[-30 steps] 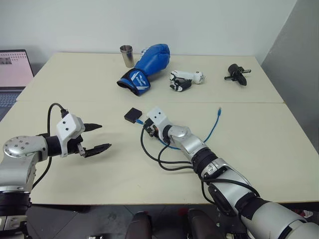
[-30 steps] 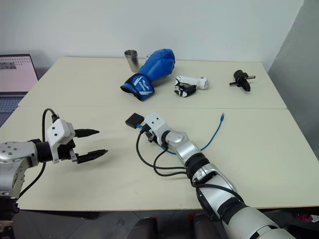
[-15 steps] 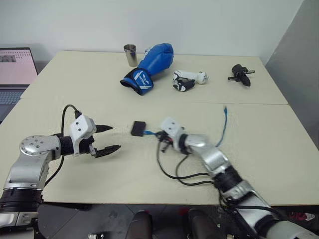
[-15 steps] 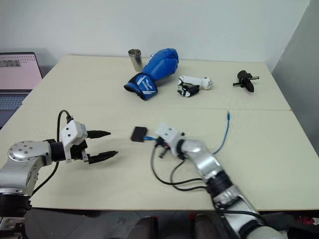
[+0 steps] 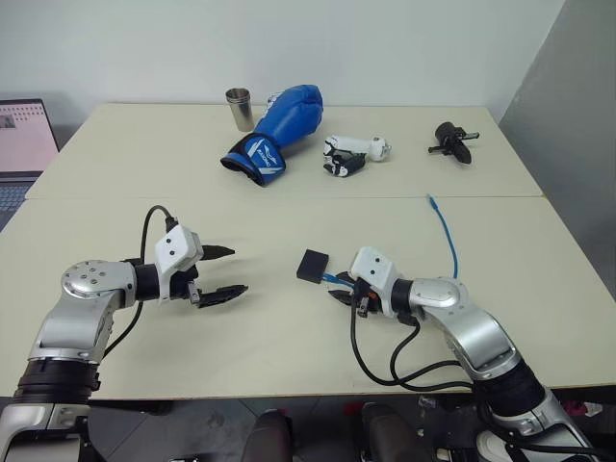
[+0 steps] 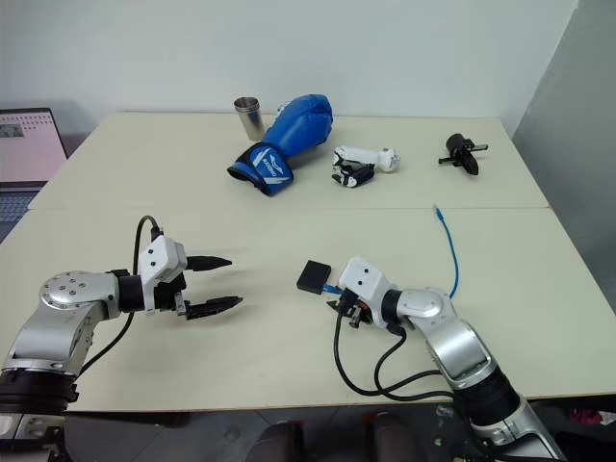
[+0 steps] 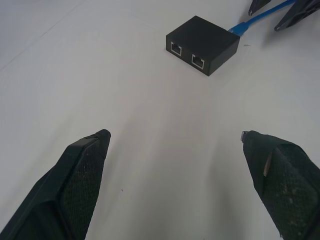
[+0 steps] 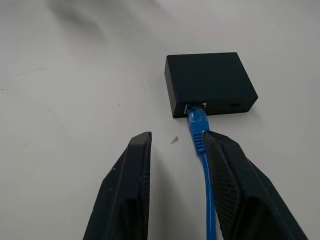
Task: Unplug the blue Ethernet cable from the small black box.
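The small black box is lying flat and unheld. Next, my right gripper pinches the blue Ethernet cable's plug (image 5: 334, 280) and lifts the box to my left gripper.
The small black box (image 5: 312, 265) lies flat on the cream table, near the middle. The blue Ethernet cable (image 8: 197, 125) is plugged into the side of the small black box (image 8: 210, 89). From there the cable passes between my right gripper's (image 8: 175, 142) fingers, lying against one of them, and they are open and not pinching it. The rest of the blue cable (image 5: 449, 241) curves away to a free plug tip farther back. My left gripper (image 5: 227, 272) is open wide, left of the box and pointing at it. Two empty ports on the box (image 7: 202, 45) face it.
At the back of the table are a blue boxing glove (image 5: 284, 120), a metal cup (image 5: 237, 106), a white and black gadget (image 5: 354, 152) and a black-handled tool (image 5: 452, 141). A laptop (image 5: 21, 135) stands off the left edge. Black robot wires (image 5: 385, 361) loop by my right arm.
My right gripper has pulled to the front and to the right, dragging the cable and the box with it, and its fingers are now starting to open. The left gripper has edged toward the box, still open.
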Available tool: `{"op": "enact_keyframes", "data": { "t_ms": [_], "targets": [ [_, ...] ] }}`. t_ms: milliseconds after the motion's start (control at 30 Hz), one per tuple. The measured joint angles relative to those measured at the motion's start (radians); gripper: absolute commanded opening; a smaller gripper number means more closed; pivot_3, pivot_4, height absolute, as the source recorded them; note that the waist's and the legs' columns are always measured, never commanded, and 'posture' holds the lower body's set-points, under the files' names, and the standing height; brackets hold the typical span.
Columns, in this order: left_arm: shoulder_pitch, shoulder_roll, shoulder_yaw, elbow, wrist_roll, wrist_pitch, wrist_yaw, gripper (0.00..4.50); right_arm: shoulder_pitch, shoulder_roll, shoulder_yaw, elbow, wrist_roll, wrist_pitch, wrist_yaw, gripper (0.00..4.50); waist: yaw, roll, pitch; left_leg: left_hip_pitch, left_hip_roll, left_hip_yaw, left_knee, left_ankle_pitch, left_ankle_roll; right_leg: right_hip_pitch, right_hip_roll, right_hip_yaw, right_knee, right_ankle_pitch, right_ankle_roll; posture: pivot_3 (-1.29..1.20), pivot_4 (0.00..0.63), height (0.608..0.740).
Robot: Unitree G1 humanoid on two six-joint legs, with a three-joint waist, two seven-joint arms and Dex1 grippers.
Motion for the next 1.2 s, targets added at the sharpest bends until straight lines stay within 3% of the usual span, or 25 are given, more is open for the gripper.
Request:
{"op": "enact_keyframes", "data": {
  "t_ms": [500,600,700,833,1200],
  "targets": [
    [0.038,-0.002,0.000,-0.056,-0.011,0.030,0.003,4.50,-0.090,0.053,0.007,0.222,-0.009,-0.049,-0.019,1.65,0.000,0.000,0.000,0.000,0.000,0.000,0.000,0.000,0.000,0.000,0.000,0.000,0.000,0.002,-0.004,0.00,0.150,0.740],
    [0.039,-0.002,0.000,-0.057,-0.013,0.044,0.003,4.50,-0.098,0.051,0.007,0.222,-0.007,-0.033,-0.008,1.14,0.000,0.000,0.000,0.000,0.000,0.000,0.000,0.000,0.000,0.000,0.000,0.000,0.000,0.002,-0.004,0.00,0.150,0.740],
    [0.039,-0.003,0.000,-0.057,-0.014,0.054,0.003,4.50,-0.098,0.051,0.012,0.222,-0.008,-0.035,0.002,0.25,0.000,0.000,0.000,0.000,0.000,0.000,0.000,0.000,0.000,0.000,0.000,0.000,0.000,0.002,-0.004,0.00,0.150,0.740],
    [0.024,-0.037,0.005,-0.047,-0.042,0.138,0.037,4.50,-0.098,0.036,0.031,0.222,-0.030,-0.079,0.001,0.10,0.000,0.000,0.000,0.000,0.000,0.000,0.000,0.000,0.000,0.000,0.000,0.000,0.000,0.002,-0.004,0.00,0.150,0.740],
    [-0.100,-0.085,0.076,-0.102,-0.393,0.671,0.062,4.50,-0.206,-0.112,0.120,0.216,-0.270,-0.686,-0.003,0.10,-0.003,0.000,0.000,0.000,0.000,-0.001,0.000,0.000,0.000,0.000,0.000,-0.001,0.000,0.000,0.000,0.00,0.150,0.740]
  ]
}}
